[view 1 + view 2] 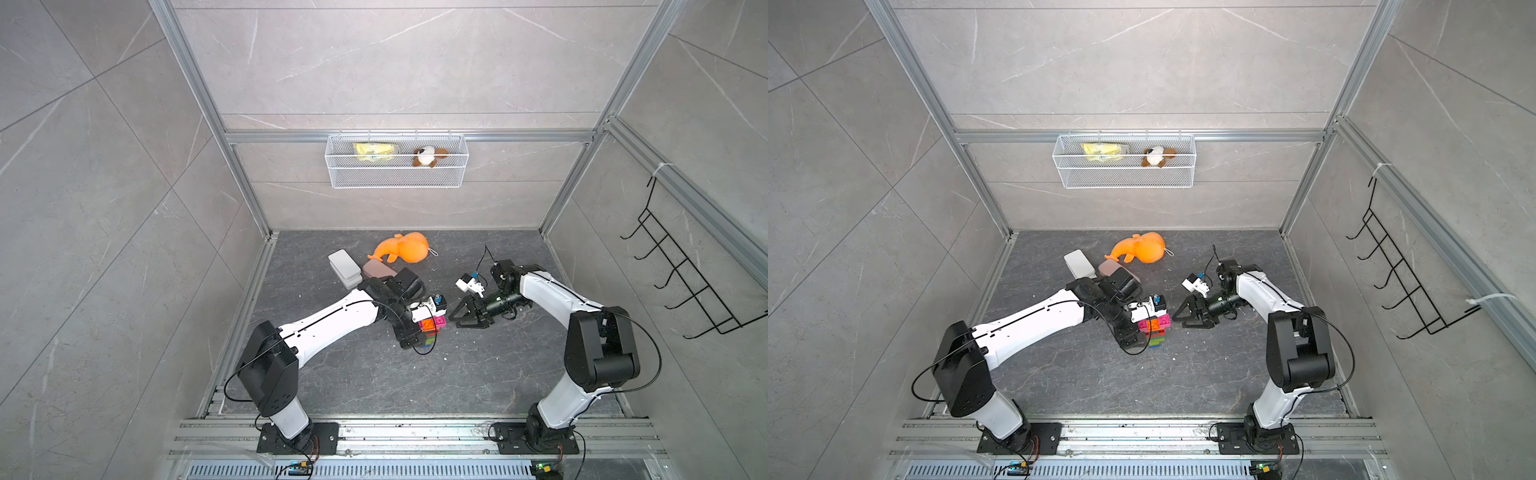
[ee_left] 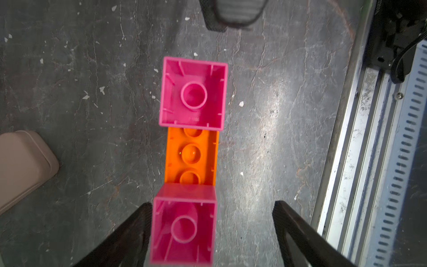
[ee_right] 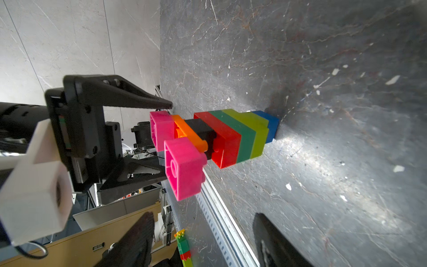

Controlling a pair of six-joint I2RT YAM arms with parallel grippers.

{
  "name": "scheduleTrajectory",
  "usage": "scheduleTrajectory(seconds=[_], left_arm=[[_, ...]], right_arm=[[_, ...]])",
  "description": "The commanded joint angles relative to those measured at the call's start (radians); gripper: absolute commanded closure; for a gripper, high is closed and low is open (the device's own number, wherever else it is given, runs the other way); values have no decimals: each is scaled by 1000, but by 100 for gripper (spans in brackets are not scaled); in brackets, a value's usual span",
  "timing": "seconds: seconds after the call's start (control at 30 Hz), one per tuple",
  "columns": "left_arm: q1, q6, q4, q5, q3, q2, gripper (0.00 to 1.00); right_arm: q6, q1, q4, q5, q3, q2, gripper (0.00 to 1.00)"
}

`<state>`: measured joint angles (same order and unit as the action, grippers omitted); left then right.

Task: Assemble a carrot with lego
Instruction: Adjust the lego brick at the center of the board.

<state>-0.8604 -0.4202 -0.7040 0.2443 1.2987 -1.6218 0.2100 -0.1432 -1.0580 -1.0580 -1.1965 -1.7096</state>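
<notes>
Next, I take the orange piece [image 2: 191, 154] and lay the carrot down, because the carrot is standing on its blue tip with my left gripper over a pink brick.
The lego tower [image 1: 430, 330] [image 1: 1154, 330] stands upright on the dark table, blue tip down. The right wrist view shows its layers [image 3: 231, 136]: blue, lime green, dark green, red, black, orange, with two pink bricks at the wide end. From above, a pink lego brick [image 2: 193, 92] and another pink one [image 2: 183, 228] flank the orange piece [image 2: 191, 154]. My left gripper [image 1: 424, 328] [image 2: 212, 205] [image 3: 168, 138] hangs open over the top; one finger is close beside a pink brick and the other is well clear. My right gripper [image 1: 454, 321] [image 1: 1178, 321] [image 3: 202, 216] is open and empty, just right of the lego tower.
An orange plush toy [image 1: 403, 247], a white case [image 1: 345, 268] and a pink case [image 1: 378, 270] [image 2: 23, 161] lie behind the left arm. A wire basket [image 1: 397, 178] hangs on the back wall, and a black hook rack [image 1: 685, 282] on the right wall. An aluminium rail [image 1: 415, 432] lines the front edge.
</notes>
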Motion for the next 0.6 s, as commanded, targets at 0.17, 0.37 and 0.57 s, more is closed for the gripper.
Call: scheduleTrajectory(seconds=[0.17, 0.37, 0.57], left_arm=[[8, 64, 369, 23, -168, 50, 16], [38, 66, 487, 57, -251, 42, 31], [42, 68, 528, 96, -287, 46, 42]], right_arm=[[11, 1, -19, 1, 15, 21, 29], [15, 1, -20, -2, 17, 16, 29], [20, 0, -22, -3, 16, 8, 30]])
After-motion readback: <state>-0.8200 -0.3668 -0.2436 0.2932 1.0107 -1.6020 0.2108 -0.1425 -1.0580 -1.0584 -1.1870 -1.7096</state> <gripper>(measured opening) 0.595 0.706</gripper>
